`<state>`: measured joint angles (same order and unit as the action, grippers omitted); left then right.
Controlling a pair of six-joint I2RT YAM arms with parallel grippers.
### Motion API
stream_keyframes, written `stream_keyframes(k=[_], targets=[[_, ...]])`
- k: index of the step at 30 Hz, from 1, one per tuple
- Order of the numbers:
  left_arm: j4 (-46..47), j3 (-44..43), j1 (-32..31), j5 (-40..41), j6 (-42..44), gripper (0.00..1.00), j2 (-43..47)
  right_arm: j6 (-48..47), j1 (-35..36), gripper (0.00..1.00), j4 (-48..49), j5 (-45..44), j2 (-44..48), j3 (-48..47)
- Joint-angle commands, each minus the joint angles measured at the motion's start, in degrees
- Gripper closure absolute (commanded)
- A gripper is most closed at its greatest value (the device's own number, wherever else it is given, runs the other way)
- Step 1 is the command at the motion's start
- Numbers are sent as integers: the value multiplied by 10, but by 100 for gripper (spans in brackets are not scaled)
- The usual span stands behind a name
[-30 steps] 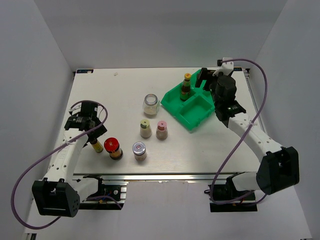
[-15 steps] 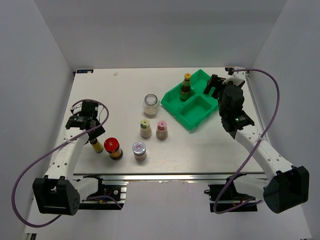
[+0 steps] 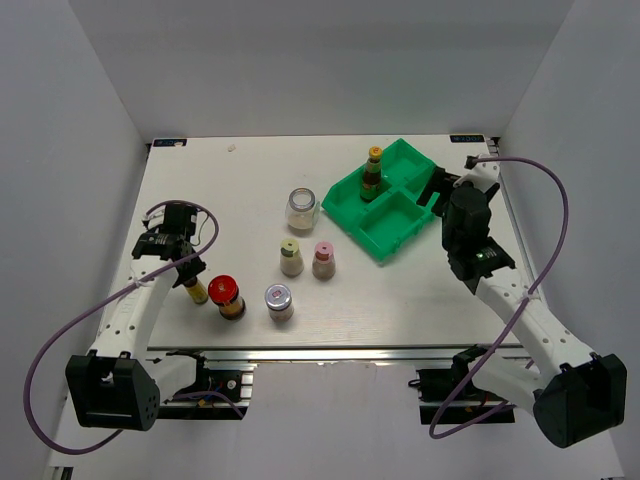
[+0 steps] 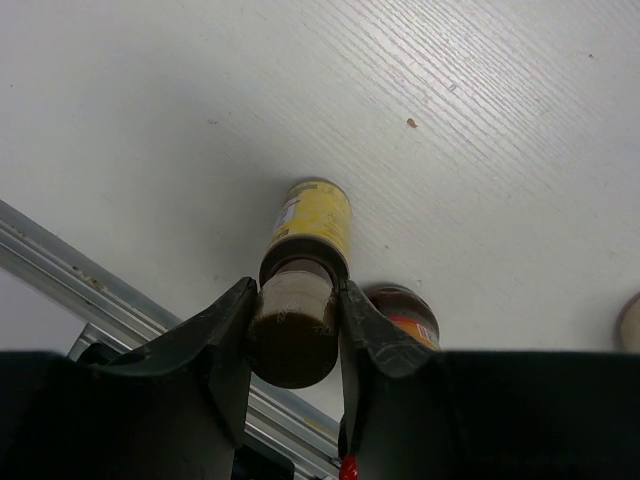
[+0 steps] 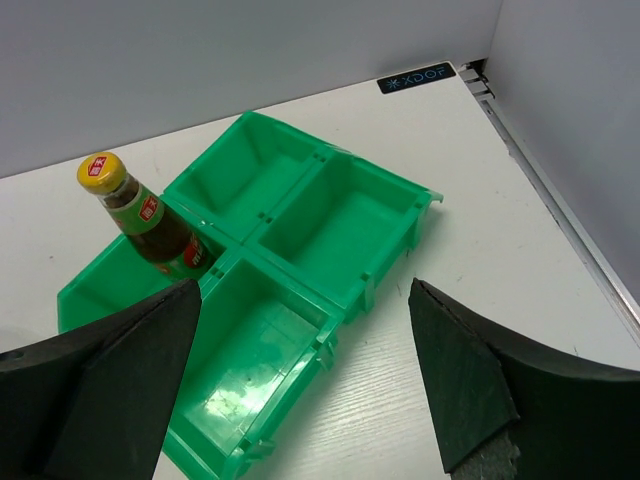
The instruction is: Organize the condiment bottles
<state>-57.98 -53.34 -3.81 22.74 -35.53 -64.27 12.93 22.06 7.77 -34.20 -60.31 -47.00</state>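
Note:
My left gripper will release the dark bottle, now at the table's front, in the green tray (image 3: 351, 207) between the bottle with the yellow cap and the glass jar.
My left gripper (image 3: 189, 279) (image 4: 295, 289) is shut on a dark bottle with a yellow end (image 3: 195, 292) (image 4: 303, 225) at the front left of the table; both fingers press its sides. A red-lidded dark jar (image 3: 227, 296) (image 4: 404, 308) stands just to its right. A silver-lidded jar (image 3: 278, 301), a yellow-green-capped shaker (image 3: 291, 257), a pink-capped shaker (image 3: 323, 259) and a clear glass jar (image 3: 302, 208) stand mid-table. A yellow-capped dark bottle (image 3: 373, 172) (image 5: 150, 220) stands in the green tray (image 3: 395, 225) (image 5: 340, 160). My right gripper (image 3: 440, 188) (image 5: 302, 290) hangs open and empty beside the tray's right side.
The tray's other three compartments hold nothing. The table's metal front rail (image 4: 90, 290) runs close to the held bottle. White walls enclose the table on the left, back and right.
My left gripper's fingers have closed on the yellow-ended bottle. The right arm has drawn back from over the tray toward the right, still open.

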Motion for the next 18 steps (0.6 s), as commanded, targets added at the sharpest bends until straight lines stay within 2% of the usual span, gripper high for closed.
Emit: stream_keyframes(k=[1,3,8,13,16,18], targets=[[1,-23,-1,-12,14,90,15,9,-4,11,11,-27,26,1],[-3,-48,-1,4,20,100,19,9,-4,11,9,-32,30,3],[-3,-135,-1,38,36,100,15,3,-4,11,14,-40,41,13],[38,-228,0,52,35,100,-7,-4,-4,11,33,-24,54,27],[71,-275,-1,23,17,100,-52,-6,-4,11,40,-42,52,31],[125,-297,-5,-3,14,100,-72,-9,-4,11,38,-54,50,26]])
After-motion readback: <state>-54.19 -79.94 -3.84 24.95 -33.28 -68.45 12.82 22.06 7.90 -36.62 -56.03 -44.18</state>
